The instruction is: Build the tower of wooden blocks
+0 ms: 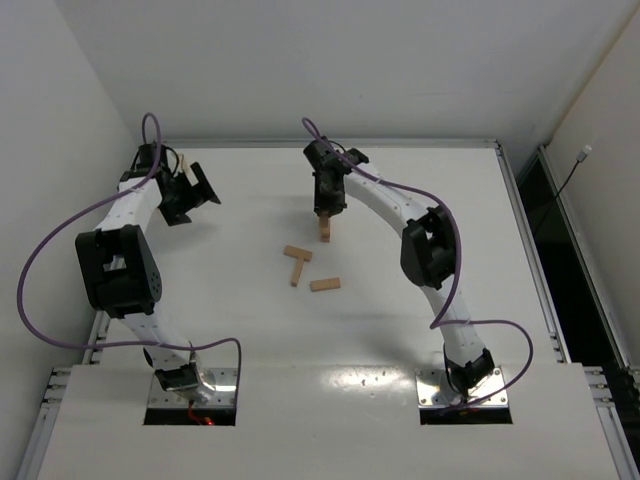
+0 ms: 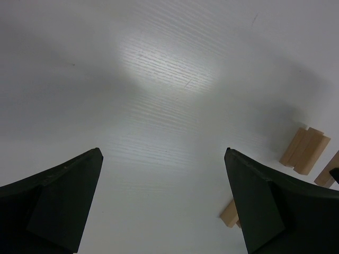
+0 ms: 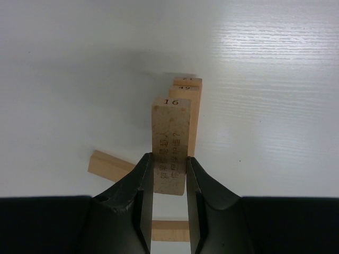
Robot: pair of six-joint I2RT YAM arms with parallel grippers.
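I should next use my left gripper to grab the long sides (image 1: pixel 297 272) of the loose wood block whose end meets another loose block's side like the stem of a T.
My right gripper (image 1: pixel 325 203) (image 3: pixel 169 159) is shut on a light-tan wood block (image 3: pixel 170 135) marked 16 and holds it flat over the tower (image 1: pixel 325 232). In the right wrist view the tower (image 3: pixel 194 106) shows as stacked blocks just behind and under the held block, slightly offset to the right. I cannot tell whether the held block rests on them. Three loose wood blocks lie in front of the tower: one (image 1: pixel 298 253), one (image 1: pixel 296 272) and one (image 1: pixel 325 285). My left gripper (image 1: pixel 193 195) (image 2: pixel 161 153) is open and empty at the far left.
The left wrist view shows bare white table (image 2: pixel 169 79), with blocks at its right edge (image 2: pixel 305 150) and one partly behind the right finger (image 2: pixel 229 213). The table's raised rim (image 1: pixel 350 145) runs along the back, and walls stand behind and to the left.
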